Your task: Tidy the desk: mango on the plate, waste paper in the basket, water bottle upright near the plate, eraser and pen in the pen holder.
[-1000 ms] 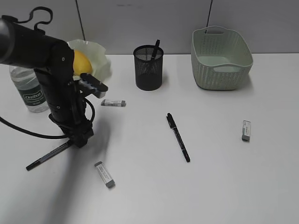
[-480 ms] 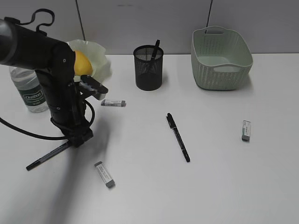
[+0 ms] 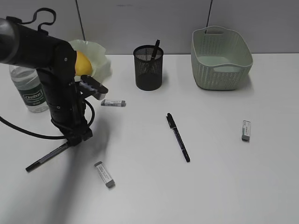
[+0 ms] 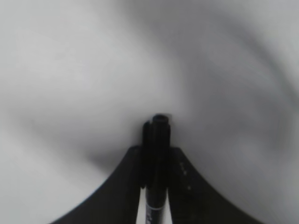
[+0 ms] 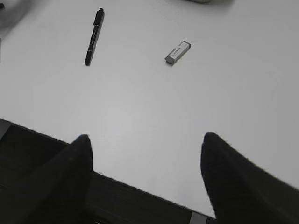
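Observation:
My left gripper has the black pen. It will release the pen inside the black mesh pen holder (image 3: 155, 56), beside the pen standing there.
A black pen (image 3: 46, 157) lies at the desk's (image 3: 210, 186) front left, and my left gripper (image 3: 78, 137) stands down over its far end. In the left wrist view both fingers (image 4: 126, 177) press the pen's (image 4: 156, 135) cap, so the left gripper (image 4: 156, 149) is shut on it. A second pen (image 3: 178, 137) (image 5: 93, 36) lies mid-desk. Three erasers (image 3: 113, 102) (image 3: 104, 174) (image 3: 246, 130) lie loose. The mango (image 3: 82, 63) rests on the plate (image 3: 100, 60), with the water bottle (image 3: 29, 88) upright to its left. My right gripper (image 5: 145, 142) hangs open over the desk's front edge. No waste paper shows.
The black mesh pen holder (image 3: 148, 67) stands at the back centre with one pen in it. The pale green basket (image 3: 220, 58) sits at the back right. The right-hand eraser (image 5: 178, 52) lies ahead of my right gripper.
The left gripper's jaws have closed in onto the pen. The left arm has shifted only slightly. Nothing else has moved.

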`<state>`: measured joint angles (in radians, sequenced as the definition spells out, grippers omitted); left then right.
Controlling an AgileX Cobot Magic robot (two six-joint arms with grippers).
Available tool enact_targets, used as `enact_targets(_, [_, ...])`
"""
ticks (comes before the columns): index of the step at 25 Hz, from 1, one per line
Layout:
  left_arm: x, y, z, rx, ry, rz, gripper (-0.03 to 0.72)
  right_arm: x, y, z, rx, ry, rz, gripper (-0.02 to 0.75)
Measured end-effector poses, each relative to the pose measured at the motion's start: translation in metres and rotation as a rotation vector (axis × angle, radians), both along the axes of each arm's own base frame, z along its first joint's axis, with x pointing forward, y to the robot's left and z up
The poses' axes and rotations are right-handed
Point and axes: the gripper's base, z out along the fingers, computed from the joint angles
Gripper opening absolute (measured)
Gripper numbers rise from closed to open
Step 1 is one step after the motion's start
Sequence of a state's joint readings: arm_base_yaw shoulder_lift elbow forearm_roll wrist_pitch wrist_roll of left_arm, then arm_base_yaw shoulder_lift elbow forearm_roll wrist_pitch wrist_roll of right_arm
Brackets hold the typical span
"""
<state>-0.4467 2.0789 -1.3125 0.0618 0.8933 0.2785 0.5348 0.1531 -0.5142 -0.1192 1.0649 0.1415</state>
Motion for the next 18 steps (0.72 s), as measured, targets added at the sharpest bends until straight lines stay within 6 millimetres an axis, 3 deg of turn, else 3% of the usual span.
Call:
enact_targets(3, [0.001,-0.001,0.009,0.002,0.010,0.008,0.145,0.000,0.000,0.000,0.000,0.000,0.000,0.565])
enact_targets(5, [0.003,-0.003,0.025,-0.014,0.001,0.018,0.145,0.000,0.000,0.000,0.000,0.000,0.000,0.565])
enact_targets(14, [0.031,-0.027,0.133,-0.326,-0.345,0.076,0.146,0.000,0.000,0.000,0.000,0.000,0.000,0.565])
enact_targets(18, [0.044,-0.040,0.158,-0.545,-0.533,0.154,0.146,0.000,0.000,0.000,0.000,0.000,0.000,0.565])
